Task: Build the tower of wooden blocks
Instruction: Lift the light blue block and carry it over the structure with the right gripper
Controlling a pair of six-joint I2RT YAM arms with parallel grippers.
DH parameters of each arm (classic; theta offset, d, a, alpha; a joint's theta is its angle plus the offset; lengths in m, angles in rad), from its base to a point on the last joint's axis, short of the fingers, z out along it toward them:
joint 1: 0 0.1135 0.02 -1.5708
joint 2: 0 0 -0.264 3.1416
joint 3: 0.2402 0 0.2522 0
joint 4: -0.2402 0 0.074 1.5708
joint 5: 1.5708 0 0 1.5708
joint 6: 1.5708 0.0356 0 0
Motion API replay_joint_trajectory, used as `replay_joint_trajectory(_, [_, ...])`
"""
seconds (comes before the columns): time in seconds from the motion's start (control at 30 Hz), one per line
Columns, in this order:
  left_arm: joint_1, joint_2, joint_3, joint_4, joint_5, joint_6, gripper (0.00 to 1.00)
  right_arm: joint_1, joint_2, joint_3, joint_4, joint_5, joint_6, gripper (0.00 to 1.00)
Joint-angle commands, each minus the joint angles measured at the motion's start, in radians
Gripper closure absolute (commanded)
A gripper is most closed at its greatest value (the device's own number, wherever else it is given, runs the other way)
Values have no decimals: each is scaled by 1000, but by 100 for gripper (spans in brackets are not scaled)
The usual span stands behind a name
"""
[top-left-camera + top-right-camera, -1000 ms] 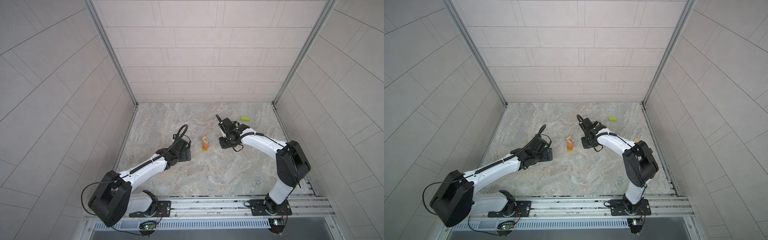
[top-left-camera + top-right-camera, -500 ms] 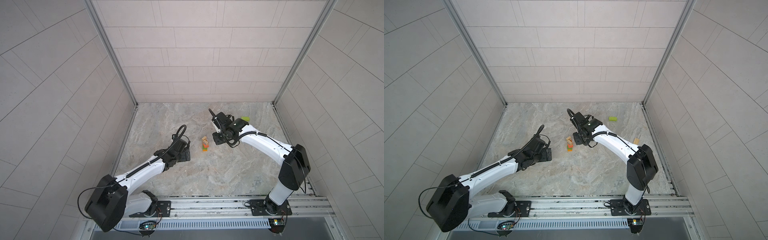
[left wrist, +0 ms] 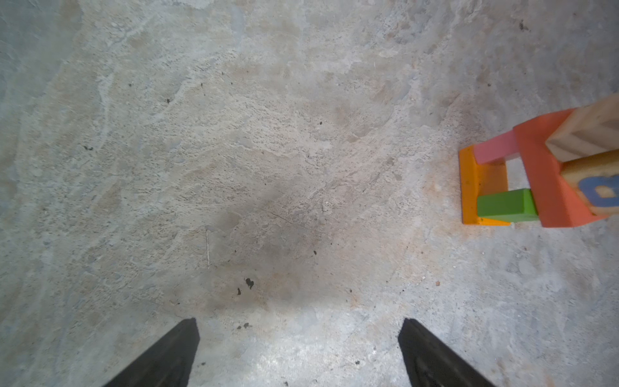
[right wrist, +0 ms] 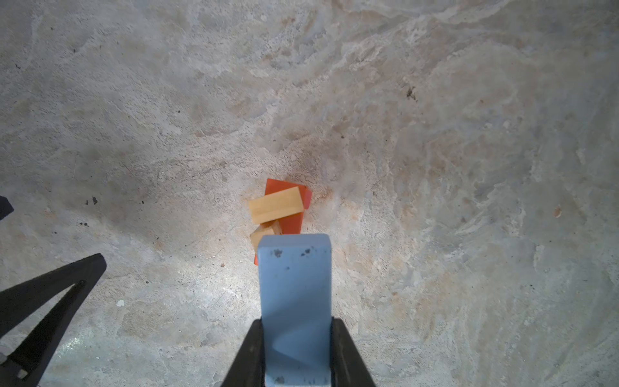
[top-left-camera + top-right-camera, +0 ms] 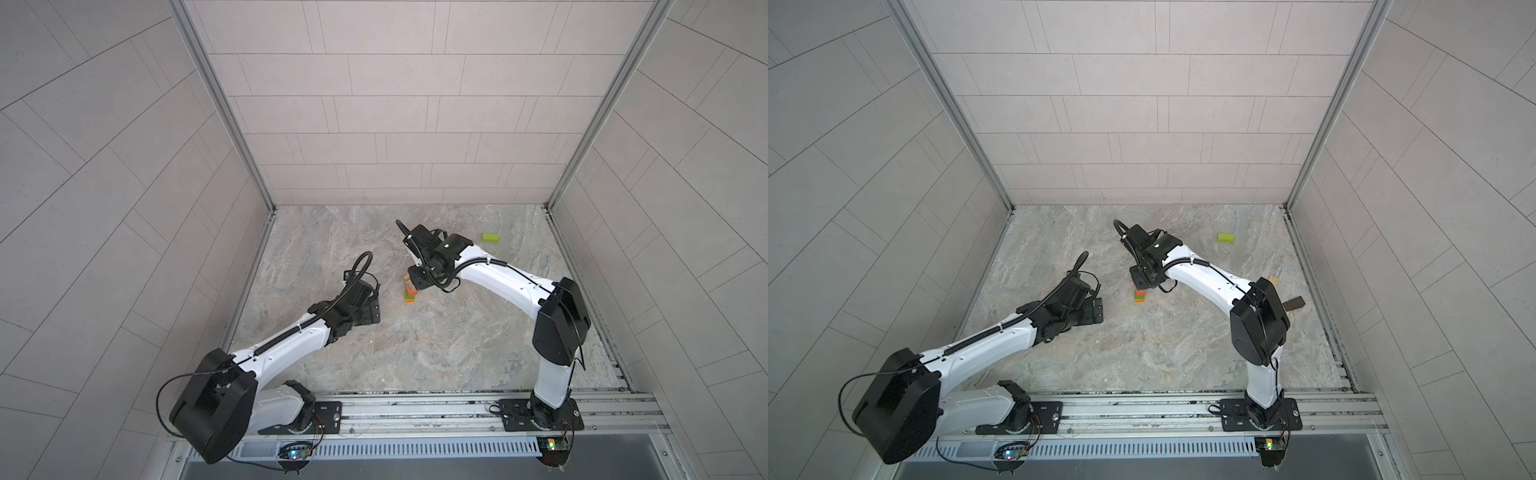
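Observation:
Next, I release the light blue block, now held just above the tower, with my right gripper, flat across the tan blocks on top of the tower [image 5: 410,281] [image 4: 272,221].
The tower [image 5: 410,292] [image 5: 1140,296] stands mid-floor. The left wrist view shows its orange base [image 3: 469,187], pink [image 3: 495,150] and green [image 3: 505,206] uprights, a red-orange slab [image 3: 549,181] and tan blocks [image 3: 589,134] on top. My right gripper [image 4: 295,323] [image 5: 417,280] is shut on a light blue block [image 4: 294,295], held just above the tower [image 4: 284,207] and overlapping its near end. My left gripper [image 3: 298,323] [image 5: 370,311] stands open and empty over bare floor, left of the tower.
A lime block [image 5: 491,237] [image 5: 1225,237] lies at the back right. A dark brown block [image 5: 1293,303] and a tan block [image 5: 1274,280] lie by the right wall, behind the right arm's elbow. Tiled walls enclose the floor on three sides.
My right gripper has carried the blue block leftward from beside the tower to over its top. The left arm has stayed almost in place.

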Motion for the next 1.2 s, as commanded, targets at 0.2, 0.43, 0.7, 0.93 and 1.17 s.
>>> replay_joint_trajectory(0.2, [9, 3, -13, 26, -6, 8, 0, 12, 68, 72, -48, 5, 10, 81])
replay_joint_trajectory(0.43, [11, 3, -15, 29, 4, 8, 0, 23, 98, 95, -52, 0, 13, 82])
replay_joint_trajectory(0.7, [14, 0, -16, 31, 8, 10, 0, 25, 119, 112, -52, 0, 12, 82])
replay_joint_trajectory(0.93, [15, -1, -18, 31, 10, 10, 0, 25, 139, 131, -57, 0, 12, 82])
replay_joint_trajectory(1.17, [17, -2, -18, 33, 12, 12, 0, 25, 144, 132, -57, 2, 12, 82])
